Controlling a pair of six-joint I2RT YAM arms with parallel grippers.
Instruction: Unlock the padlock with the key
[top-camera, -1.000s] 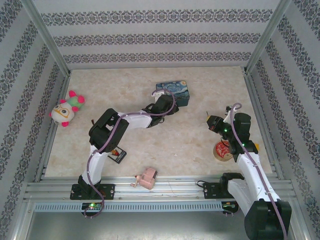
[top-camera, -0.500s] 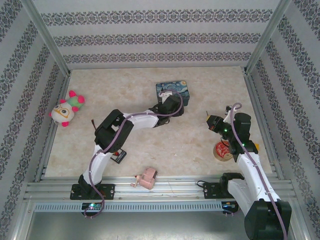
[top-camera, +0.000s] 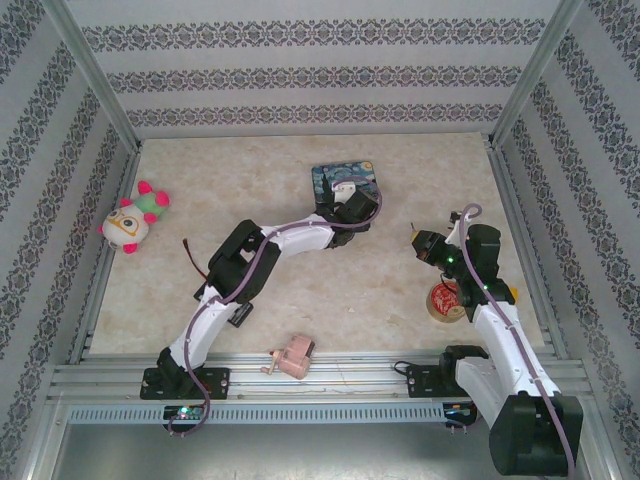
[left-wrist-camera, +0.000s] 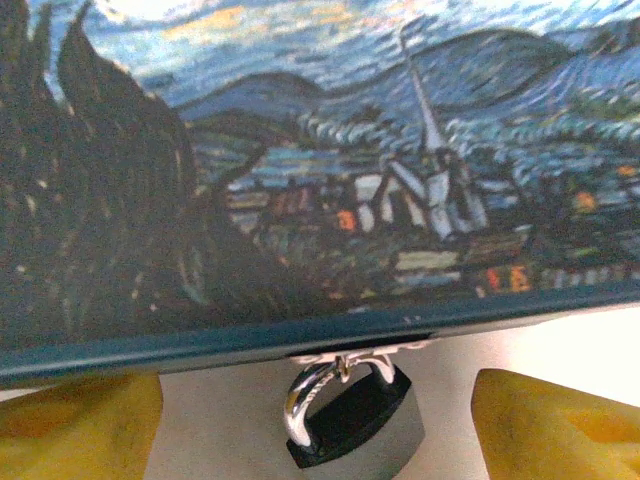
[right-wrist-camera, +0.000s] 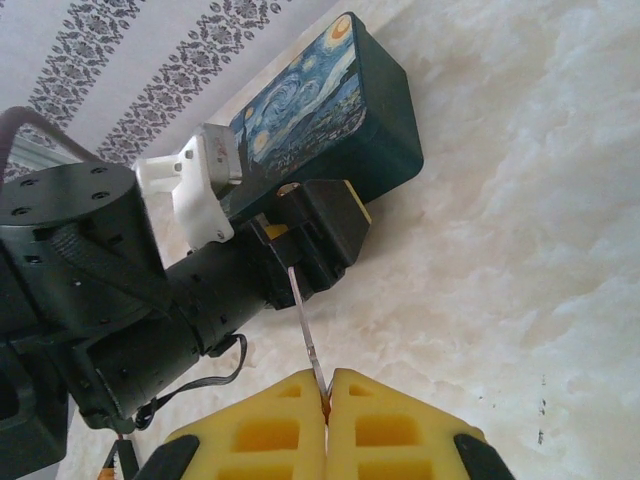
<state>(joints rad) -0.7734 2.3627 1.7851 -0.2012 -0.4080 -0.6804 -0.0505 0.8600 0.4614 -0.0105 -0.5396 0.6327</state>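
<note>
The padlock hangs at a slant from the tin's clasp, so the robot's left gripper needs to straighten the padlock and grip its body squarely (left-wrist-camera: 376, 448) before the key goes in.
The small black padlock (left-wrist-camera: 355, 415) with a silver shackle hangs from the clasp on the near edge of the blue painted tin (left-wrist-camera: 330, 180), lying on the table. My left gripper (left-wrist-camera: 320, 440) is open. One of its yellow fingers (left-wrist-camera: 80, 425) stands on each side of the padlock without touching it. In the top view the left gripper (top-camera: 352, 212) sits at the tin's (top-camera: 338, 180) near right edge. My right gripper (right-wrist-camera: 326, 385) is shut on the thin metal key (right-wrist-camera: 305, 325), whose shaft points toward the left gripper (right-wrist-camera: 320, 225) and the tin (right-wrist-camera: 320, 110). The right gripper (top-camera: 422, 242) hovers well to the right of the tin.
A pink-and-white plush toy (top-camera: 133, 217) lies at the left wall. A pink gadget (top-camera: 291, 357) sits at the near edge, a roll of tape (top-camera: 446, 300) beside the right arm, and a dark flat object (top-camera: 237, 312) under the left arm. Patterned walls enclose the table.
The left arm has stretched out to the right along the tin's near edge, and its jaws have opened wider. The right arm and key have stayed put.
</note>
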